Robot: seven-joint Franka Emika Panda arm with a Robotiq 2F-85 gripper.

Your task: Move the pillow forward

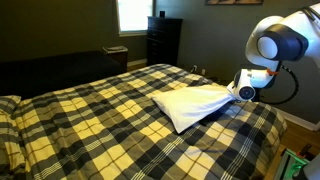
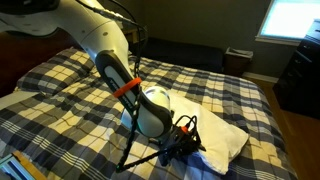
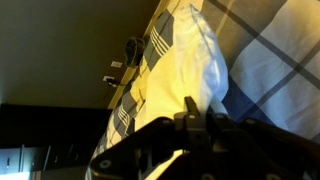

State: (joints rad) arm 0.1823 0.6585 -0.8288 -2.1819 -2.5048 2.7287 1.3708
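I should release the white pillow flat on the plaid bedspread, closer to the bed's edge [image 1: 211, 108] beside my arm.
The plain white pillow [image 1: 195, 103] lies on the plaid bedspread [image 1: 100, 115] near the bed's right side, and its right edge is lifted toward my gripper [image 1: 243, 92]. In an exterior view the pillow [image 2: 228, 140] lies under and beside my gripper [image 2: 185, 146]. In the wrist view the pillow [image 3: 190, 55] fills the middle, and its edge runs into my dark fingers [image 3: 195, 110]. The gripper looks shut on the pillow's edge. The fingertips are partly hidden by the fabric.
A plaid-covered pillow [image 1: 8, 108] lies at the far left of the bed. A dark dresser [image 1: 163, 40] stands beside a bright window [image 1: 132, 12] behind the bed. The arm [image 2: 120, 75] reaches over the bed. The bed's edge [image 1: 275, 125] is just beside the gripper.
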